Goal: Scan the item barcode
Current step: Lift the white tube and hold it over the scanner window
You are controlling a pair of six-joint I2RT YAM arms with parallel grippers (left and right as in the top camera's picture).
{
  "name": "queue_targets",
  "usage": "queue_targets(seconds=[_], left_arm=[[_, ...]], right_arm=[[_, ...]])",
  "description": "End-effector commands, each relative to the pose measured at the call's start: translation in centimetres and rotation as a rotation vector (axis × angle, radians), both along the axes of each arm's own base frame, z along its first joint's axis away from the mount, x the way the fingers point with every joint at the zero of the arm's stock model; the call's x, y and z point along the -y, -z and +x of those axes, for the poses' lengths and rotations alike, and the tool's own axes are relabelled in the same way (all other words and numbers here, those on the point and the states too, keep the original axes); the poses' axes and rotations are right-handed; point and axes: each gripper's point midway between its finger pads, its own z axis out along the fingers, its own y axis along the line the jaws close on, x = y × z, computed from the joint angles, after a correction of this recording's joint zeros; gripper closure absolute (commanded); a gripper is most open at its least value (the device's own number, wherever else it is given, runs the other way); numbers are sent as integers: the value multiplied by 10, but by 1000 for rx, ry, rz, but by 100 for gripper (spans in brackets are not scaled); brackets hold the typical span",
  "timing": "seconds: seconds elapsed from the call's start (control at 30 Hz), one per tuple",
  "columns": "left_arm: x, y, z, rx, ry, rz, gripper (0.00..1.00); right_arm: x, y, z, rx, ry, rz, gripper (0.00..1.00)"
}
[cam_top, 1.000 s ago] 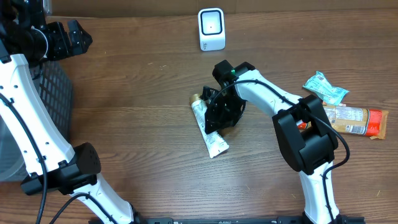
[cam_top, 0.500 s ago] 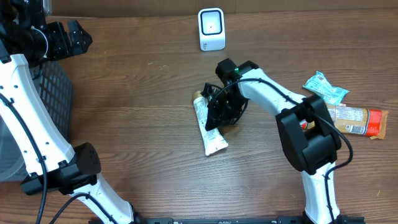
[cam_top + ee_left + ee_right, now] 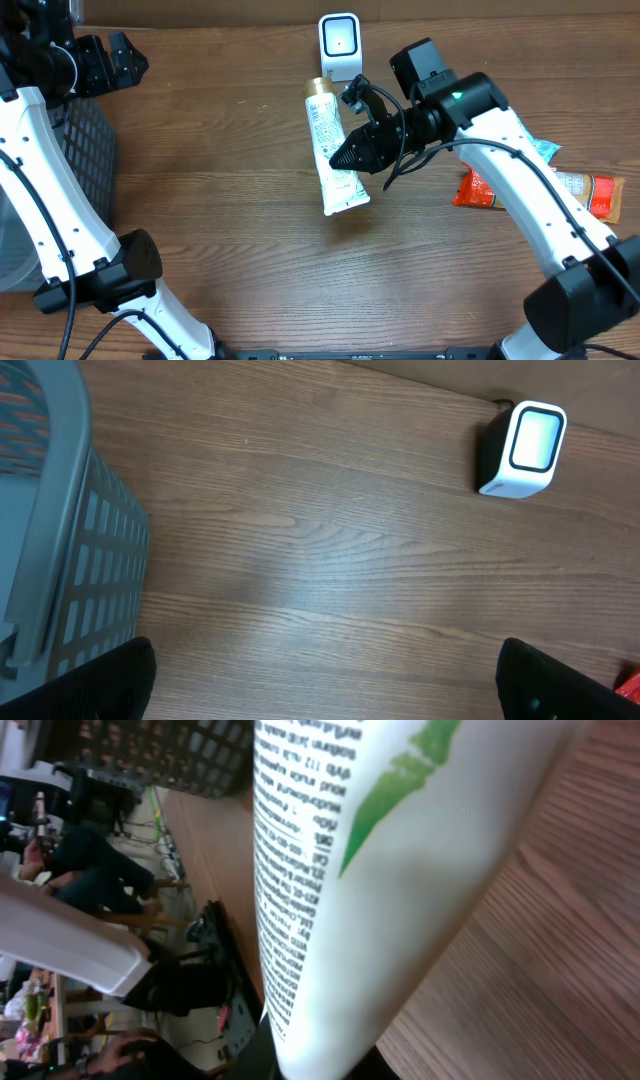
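My right gripper is holding the white tube. It will release the tube on the table (image 3: pixel 520 151) between the teal packet and the orange-and-red packet.
A white tube (image 3: pixel 330 150) with a gold cap and green print hangs above the table, lengthwise just below the white scanner (image 3: pixel 340 45) at the back edge. My right gripper (image 3: pixel 347 160) is shut on the tube's lower half from the right. The right wrist view is filled by the tube (image 3: pixel 400 870), its small black text facing the camera, and no barcode shows there. At the far left, beside the basket, my left gripper (image 3: pixel 128 58) is open and holds nothing. In the left wrist view its fingertips (image 3: pixel 100 680) sit in the bottom corners and the scanner (image 3: pixel 525 448) is at upper right.
A dark mesh basket (image 3: pixel 85 150) stands at the left edge, with its rim (image 3: pixel 55 530) in the left wrist view. Snack packets lie at the right: a teal one (image 3: pixel 522 140) and an orange-and-red one (image 3: pixel 580 195).
The right gripper closed on the tube, lifted it off the table and carried it back towards the scanner. The left arm has not moved.
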Motion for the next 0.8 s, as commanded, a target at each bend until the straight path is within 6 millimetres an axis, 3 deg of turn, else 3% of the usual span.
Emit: queue_targets(seconds=[0.0, 0.13, 0.23, 0.3, 0.33, 0.43, 0.47, 0.53, 0.6, 0.77], left_arm=[[4, 0, 1, 2, 27, 4, 0], [4, 0, 1, 2, 27, 4, 0], [4, 0, 1, 2, 27, 4, 1], [4, 0, 1, 2, 27, 4, 0], [4, 0, 1, 2, 27, 4, 0], [4, 0, 1, 2, 27, 4, 0], [4, 0, 1, 3, 27, 4, 0], [4, 0, 1, 2, 27, 4, 1], [4, 0, 1, 2, 27, 4, 0], [4, 0, 1, 2, 27, 4, 0]], right_arm=[[-5, -41, -12, 74, -47, 104, 96], [-4, -49, -12, 109, -42, 108, 96], [2, -39, 8, 184, 20, 25, 96], [16, -22, 38, 265, 143, -120, 96], [30, -12, 66, 336, 271, -242, 96], [48, -4, 112, 491, 444, -387, 96], [56, -5, 136, 578, 526, -444, 96], [68, -8, 166, 688, 620, -509, 96], [72, -13, 194, 878, 580, -596, 96], [82, -40, 240, 1176, 631, -763, 97]])
